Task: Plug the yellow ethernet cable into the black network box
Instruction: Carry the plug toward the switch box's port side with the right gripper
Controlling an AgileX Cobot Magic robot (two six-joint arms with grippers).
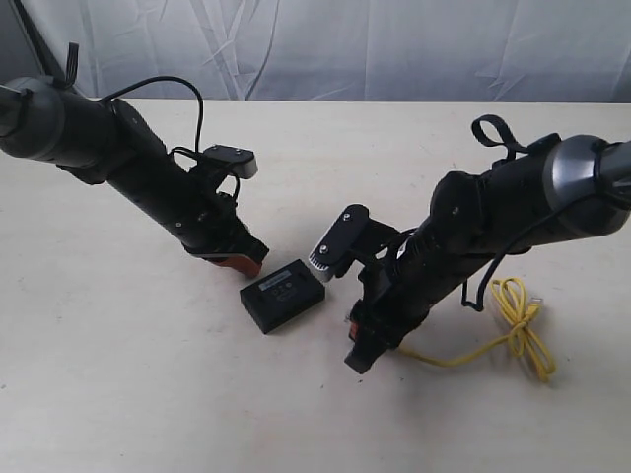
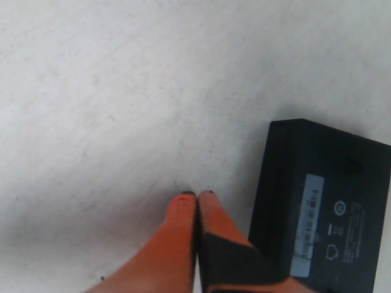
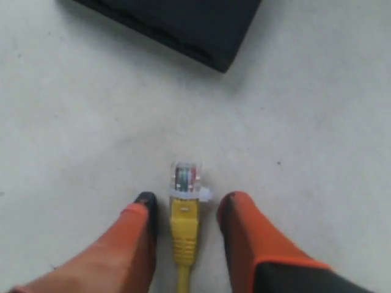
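The right gripper's fingers straddle the front of the yellow boot, close to the clear plug, so the robot should grip the boot's rear (image 3: 184, 253) and keep the plug free ahead.
The black network box (image 1: 283, 295) lies flat mid-table, its white label (image 2: 307, 226) facing up. My left gripper (image 2: 197, 195) is shut and empty, its orange tips hovering above the table just beside the box's edge. The yellow ethernet cable (image 1: 518, 335) trails from a knotted loop at the right toward my right gripper (image 1: 360, 360). In the right wrist view its clear plug (image 3: 186, 178) and yellow boot (image 3: 184, 229) lie on the table between the fingers (image 3: 137, 241). That gripper (image 3: 187, 204) is open, with a gap on each side of the boot. The box corner (image 3: 217, 43) lies ahead of the plug.
The pale table (image 1: 118, 374) stretches around both arms, with a white curtain (image 1: 345, 44) behind its far edge (image 1: 187, 99). Black wiring loops off the right arm (image 1: 493, 138) and the left arm.
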